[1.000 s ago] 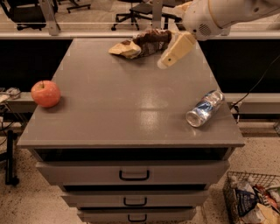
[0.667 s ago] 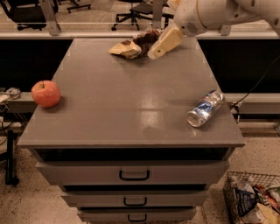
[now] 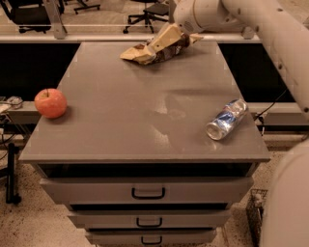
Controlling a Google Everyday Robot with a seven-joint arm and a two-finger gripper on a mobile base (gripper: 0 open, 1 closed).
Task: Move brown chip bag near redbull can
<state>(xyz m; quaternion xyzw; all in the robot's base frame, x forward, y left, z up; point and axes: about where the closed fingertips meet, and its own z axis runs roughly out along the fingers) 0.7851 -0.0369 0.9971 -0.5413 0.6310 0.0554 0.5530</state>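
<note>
The robot's gripper will close on the dark middle point(image 3: 172, 50) of the brown chip bag, between the bag's two tan ends.
The brown chip bag point(image 3: 145, 53) lies crumpled at the back of the grey table point(image 3: 120, 125), dark brown with tan ends. My gripper point(image 3: 163, 39) reaches down from the upper right and sits right over the bag's middle, covering part of it. The redbull can point(image 3: 226, 119) lies on its side near the table's front right corner, far from the bag.
A red apple point(image 3: 50, 102) sits at the table's left edge. Drawers with handles point(image 3: 147, 193) are below the top. Office chairs point(image 3: 152, 12) stand behind the table. My arm point(image 3: 270, 29) spans the upper right; a wire basket point(image 3: 255, 212) is on the floor at right.
My gripper has moved left along the back of the table and now sits over the chip bag. The bag, can and apple have not moved.
</note>
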